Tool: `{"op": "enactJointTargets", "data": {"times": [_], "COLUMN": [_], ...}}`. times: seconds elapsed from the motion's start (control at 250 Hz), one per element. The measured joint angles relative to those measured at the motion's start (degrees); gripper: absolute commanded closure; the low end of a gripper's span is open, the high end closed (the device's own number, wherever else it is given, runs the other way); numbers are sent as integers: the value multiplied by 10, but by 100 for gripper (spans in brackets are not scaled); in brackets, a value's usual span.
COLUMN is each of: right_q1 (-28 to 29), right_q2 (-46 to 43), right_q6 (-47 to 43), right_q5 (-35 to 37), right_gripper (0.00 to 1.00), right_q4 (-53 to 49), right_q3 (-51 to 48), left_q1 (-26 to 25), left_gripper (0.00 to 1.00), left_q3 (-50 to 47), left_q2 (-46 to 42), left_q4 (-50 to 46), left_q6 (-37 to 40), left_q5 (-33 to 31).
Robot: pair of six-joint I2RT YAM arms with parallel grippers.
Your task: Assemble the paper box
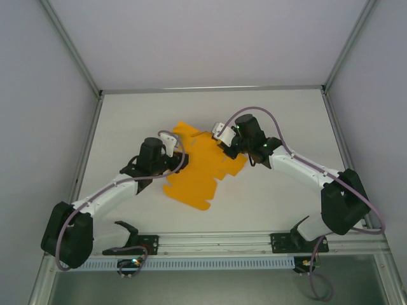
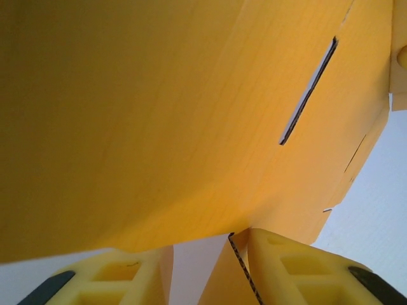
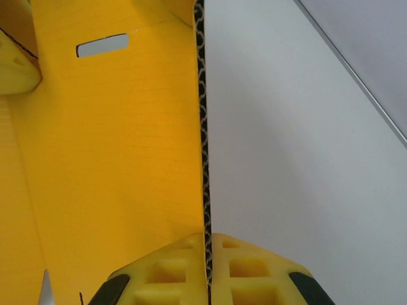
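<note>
My left gripper needs to back away from the side flap because the paper box lies slanted, let my right gripper square the box, then take its far side's end (image 1: 183, 129).
The paper box (image 1: 202, 170) is an orange-yellow die-cut sheet with flaps, lying mid-table between both arms. My left gripper (image 1: 170, 162) is at the sheet's left edge. In the left wrist view its yellow fingers (image 2: 289, 267) stand apart. A flap's corrugated edge (image 2: 240, 267) rests against the right finger, with a gap to the left finger. The sheet (image 2: 159, 114) hangs over the left gripper (image 2: 205, 249). My right gripper (image 1: 227, 150) is at the sheet's far right side. In the right wrist view the right gripper (image 3: 208, 240) is shut on the upright edge of the paper box (image 3: 114, 140).
The white table (image 1: 280, 121) is walled by pale panels with aluminium posts (image 1: 71, 46). A metal rail (image 1: 216, 240) carrying the arm bases runs along the near edge. A narrow slot (image 3: 102, 45) is cut in the card near the right gripper.
</note>
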Motion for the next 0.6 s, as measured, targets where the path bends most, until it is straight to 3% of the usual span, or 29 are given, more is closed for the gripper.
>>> {"op": "enactJointTargets", "data": {"times": [0.116,0.324,0.603], "right_q1": [0,-2,25], "right_q2": [0,0,-17], "right_q6": [0,0,-20], "right_q5": [0,1,28], "right_gripper": [100,100,100], "right_q4": [-4,-10,-19], "right_q3": [0,0,-12], "left_q1": [0,-1,0], "left_gripper": [70,84,89], "left_q3": [0,5,27], "left_q2": [12,28,80], "left_q4": [10,19,19], "left_q6": [-2,-12,-50], "left_q5": [9,17,12]}}
